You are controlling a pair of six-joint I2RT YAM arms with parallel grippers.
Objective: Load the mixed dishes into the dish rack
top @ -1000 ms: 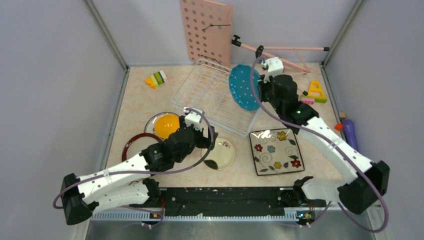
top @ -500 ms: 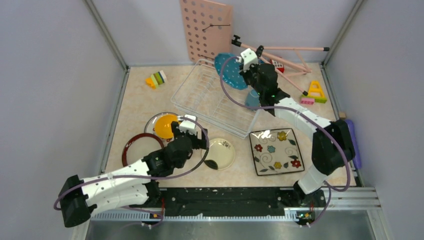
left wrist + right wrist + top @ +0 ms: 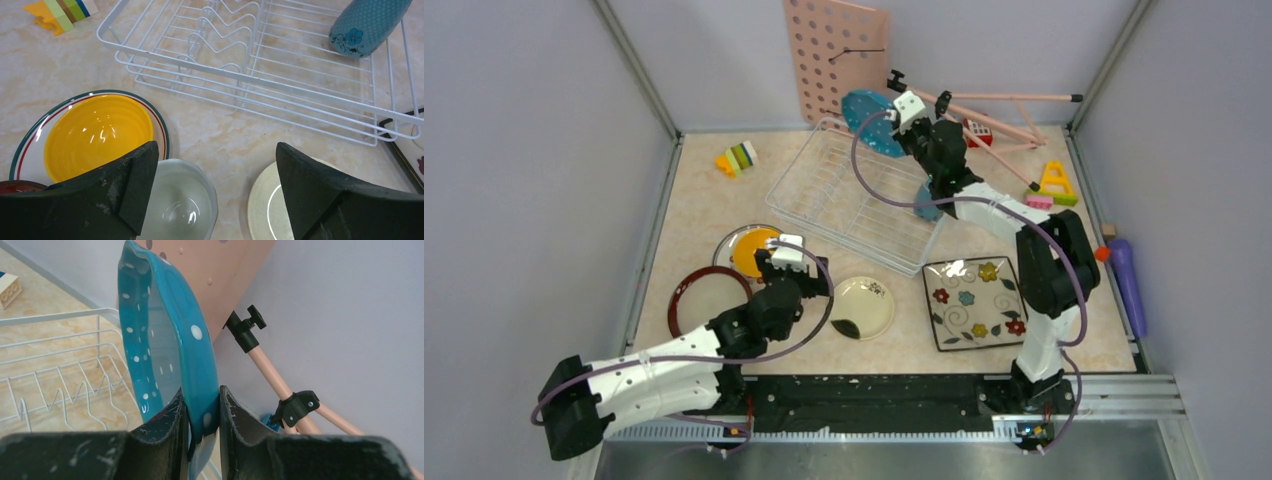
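Observation:
My right gripper sets the teal polka-dot plate upright against the wires near the dish rack's back edge (image 3: 862, 150) next.
My right gripper (image 3: 202, 415) is shut on the rim of the teal polka-dot plate (image 3: 170, 340), which it holds upright on edge. In the top view this plate (image 3: 866, 108) hangs over the back edge of the white wire dish rack (image 3: 844, 190). A blue cup (image 3: 367, 22) lies in the rack's right end. My left gripper (image 3: 215, 185) is open and low over the table, between a pale glassy bowl (image 3: 182, 205) and the cream plate (image 3: 262, 205). The orange-yellow bowl (image 3: 752, 250) sits on a rimmed plate. The dark-red-rimmed plate (image 3: 699, 297) and the square flowered plate (image 3: 977, 300) lie flat.
The pink pegboard (image 3: 836, 60) leans on the back wall right behind the teal plate, with a pink tripod (image 3: 994, 100) lying beside it. Toy blocks (image 3: 739, 157) sit back left, a yellow block (image 3: 1054, 180) back right, and a purple object (image 3: 1126, 275) at the right edge.
The right arm has carried the teal plate from the rack's right side to its back edge, near the pegboard. The left arm has drawn back a little toward the near left.

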